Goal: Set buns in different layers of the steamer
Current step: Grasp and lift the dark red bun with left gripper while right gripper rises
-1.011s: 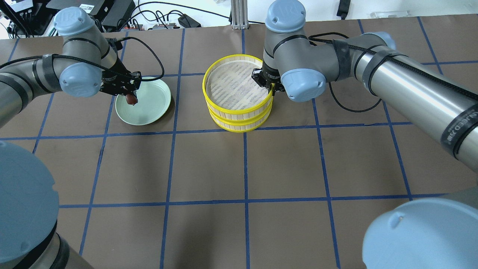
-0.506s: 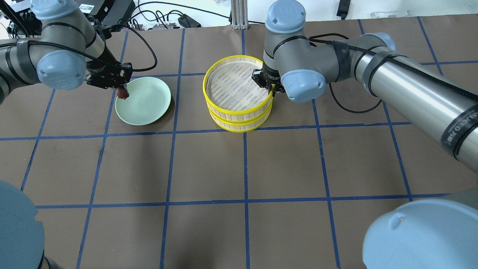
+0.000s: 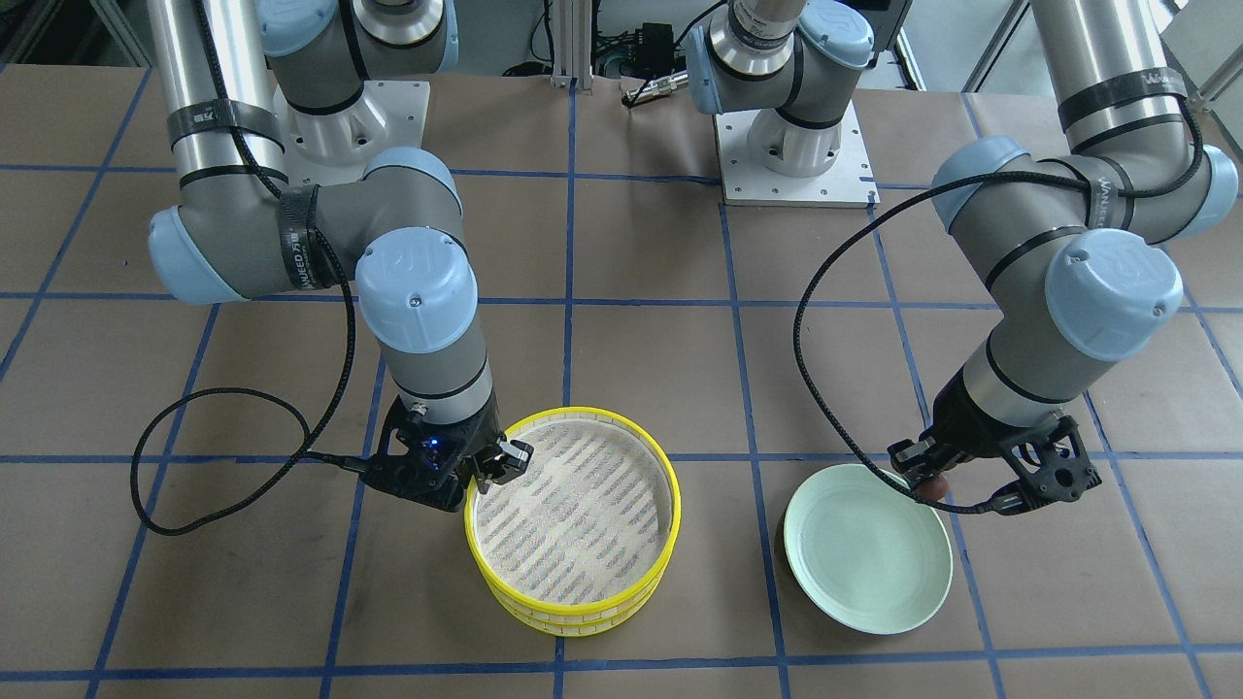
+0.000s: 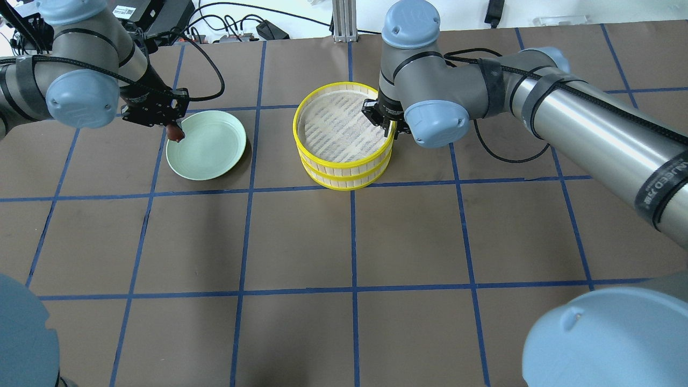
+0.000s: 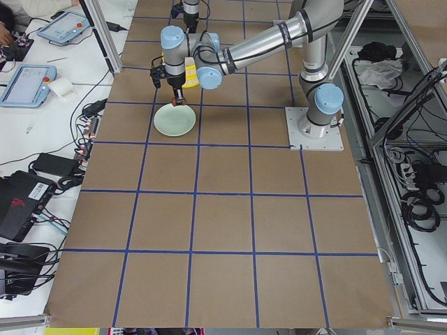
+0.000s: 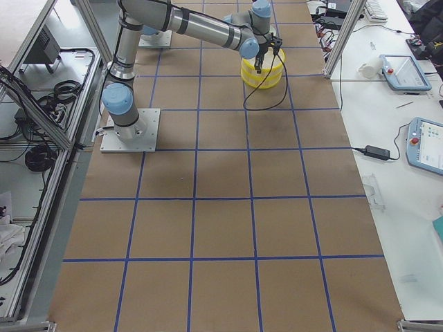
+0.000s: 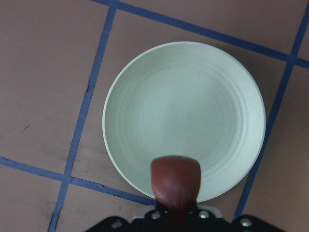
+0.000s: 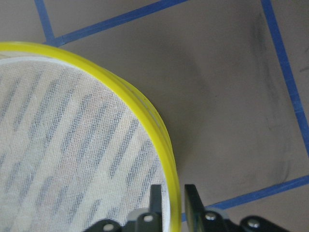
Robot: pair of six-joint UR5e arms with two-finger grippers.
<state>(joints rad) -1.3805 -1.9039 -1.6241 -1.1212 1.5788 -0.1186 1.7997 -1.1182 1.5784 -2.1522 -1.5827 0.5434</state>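
My left gripper should release the dark reddish-brown bun on the middle of the top tray's mesh bottom [image 3: 574, 513].
The dark reddish-brown bun [image 4: 174, 133] is held in my left gripper [image 4: 173, 129], shut on it, above the left edge of the pale green plate [image 4: 212, 148]; it shows close up in the left wrist view [image 7: 175, 180]. The two yellow-rimmed steamer trays stand stacked mid-table: the top tray [image 4: 295, 126] has a bare mesh floor and sits on the lower tray [image 4: 344, 184]. My right gripper [image 4: 391, 128] is open around the top tray's right rim [image 8: 145, 111], one finger inside and one outside. The cream-white bun is not in view.
The plate [image 3: 864, 558] holds nothing and lies about one grid square from the steamer [image 3: 670, 500]. Black gripper cables loop over the table beside both wrists. Brown table with blue tape grid; the arm bases stand at the robot's side.
My left gripper has risen with the brown bun and moved from over the plate's inside toward its left edge. My right gripper stays on the tray rim.
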